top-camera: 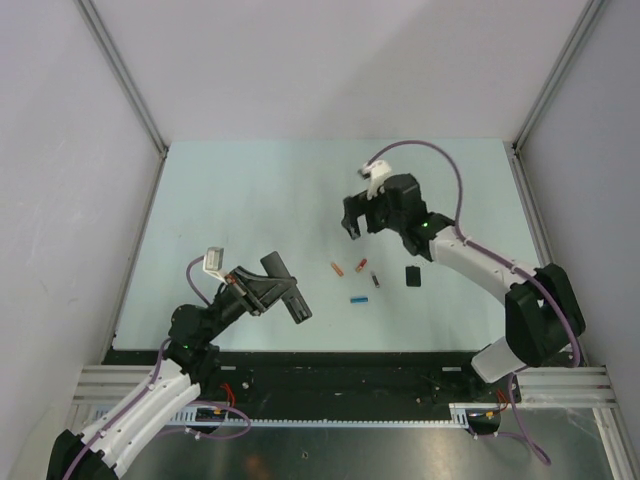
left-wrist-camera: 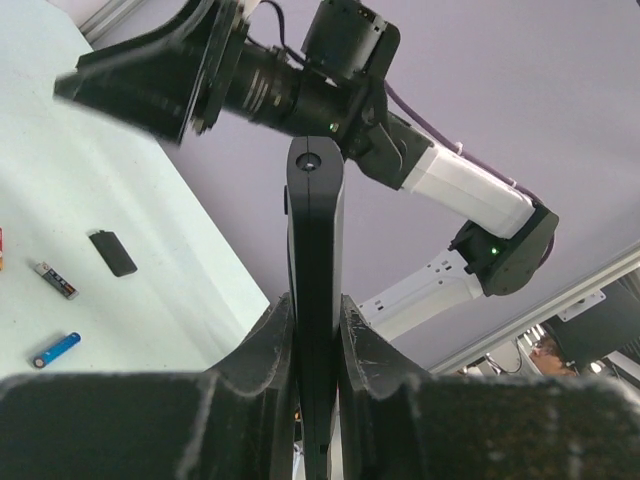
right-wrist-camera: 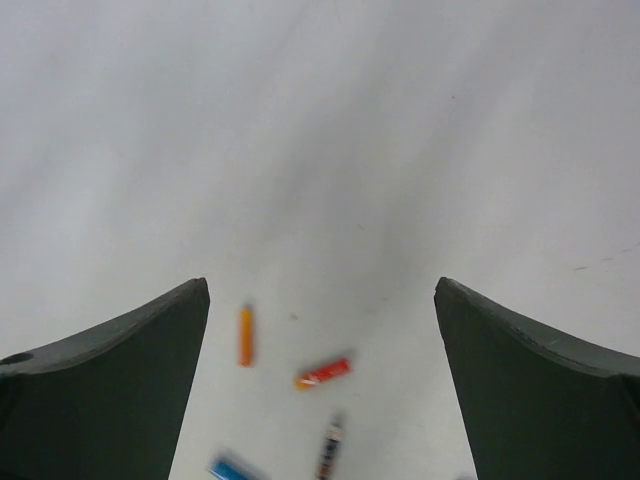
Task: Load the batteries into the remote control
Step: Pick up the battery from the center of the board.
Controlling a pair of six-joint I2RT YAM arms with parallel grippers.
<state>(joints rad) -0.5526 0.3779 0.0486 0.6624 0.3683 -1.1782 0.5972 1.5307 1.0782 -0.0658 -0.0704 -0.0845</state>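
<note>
The red battery lying between the orange battery and the dark battery is next, and my right gripper needs to close on the body of the red battery [top-camera: 361, 265] [right-wrist-camera: 325, 373].
My left gripper [top-camera: 268, 290] is shut on the remote control [top-camera: 287, 290], a slim black bar held above the table's near left. In the left wrist view the remote control [left-wrist-camera: 316, 230] stands edge-on between the two fingers [left-wrist-camera: 262, 345]. Several batteries lie loose at mid-table: an orange one [top-camera: 337, 268], a red one [top-camera: 362, 266], a dark one [top-camera: 375, 280] and a blue one [top-camera: 358, 298]. My right gripper [top-camera: 360, 222] hovers open just behind them, holding nothing. Its wrist view shows the orange [right-wrist-camera: 245, 335], red [right-wrist-camera: 323, 373], dark [right-wrist-camera: 331, 447] and blue [right-wrist-camera: 232, 468] batteries below the open gripper [right-wrist-camera: 320, 290].
A small flat black piece [top-camera: 413, 275] lies right of the batteries, also seen in the left wrist view [left-wrist-camera: 112, 252]. Grey walls and aluminium posts [top-camera: 120, 75] enclose the pale table [top-camera: 250, 190]. A black rail runs along the near edge [top-camera: 340, 380].
</note>
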